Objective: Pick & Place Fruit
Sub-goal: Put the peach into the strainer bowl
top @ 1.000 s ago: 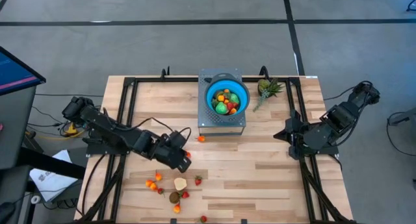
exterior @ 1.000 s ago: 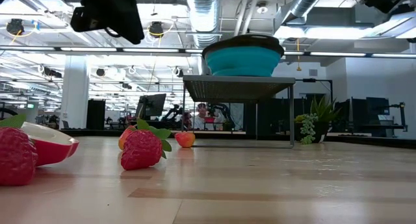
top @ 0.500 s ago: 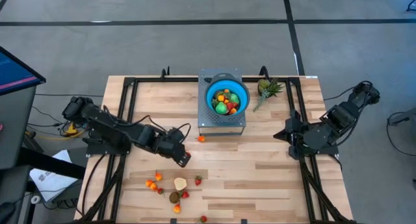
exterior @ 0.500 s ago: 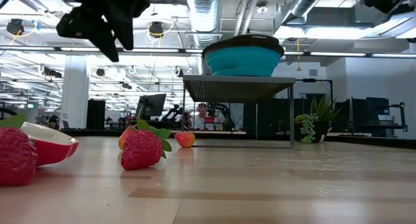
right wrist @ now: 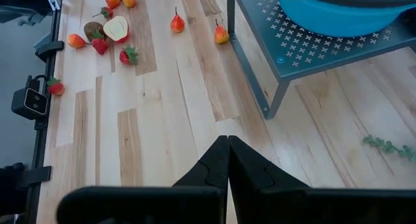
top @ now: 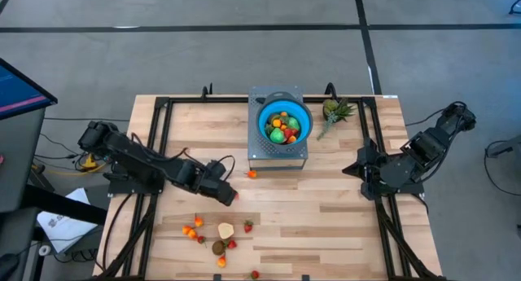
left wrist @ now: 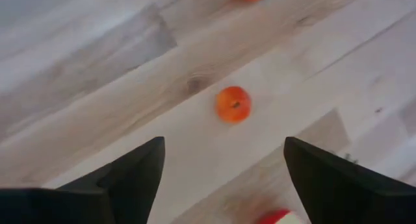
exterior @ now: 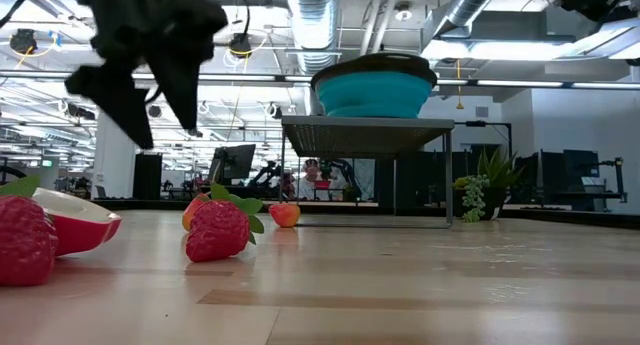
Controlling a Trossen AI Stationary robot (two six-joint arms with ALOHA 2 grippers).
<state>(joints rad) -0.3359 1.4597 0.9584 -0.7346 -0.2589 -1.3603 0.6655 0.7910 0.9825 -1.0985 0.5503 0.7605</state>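
The orange fruit (top: 237, 196) (left wrist: 233, 104) lying alone between the loose fruits and the grey mesh stand will have my left gripper close around its sides.
Several small toy fruits (top: 218, 236) lie loose on the wooden table near its front-left. One more fruit (top: 252, 173) lies by the stand's near-left corner. Others fill the blue bowl (top: 303, 116), which stands on a grey mesh stand (top: 277, 156). My left gripper (top: 230, 197) hangs open above the table, just beyond the loose fruits, and holds nothing. In the left wrist view an orange fruit (left wrist: 233, 104) lies on the wood ahead, between the two fingers. My right gripper (right wrist: 227, 160) is shut and empty near the table's right edge.
A spiky green-leaved pineapple-like piece (top: 334, 110) lies right of the stand at the back. Black frame rails (top: 155, 142) run along the table's left and right sides. In the low view a strawberry (exterior: 216, 230) and a red-skinned half fruit (exterior: 78, 221) lie close to the front edge.
My left gripper has opened wide, tipped its fingers downward and come down toward the table above the loose fruits. No fruit has moved.
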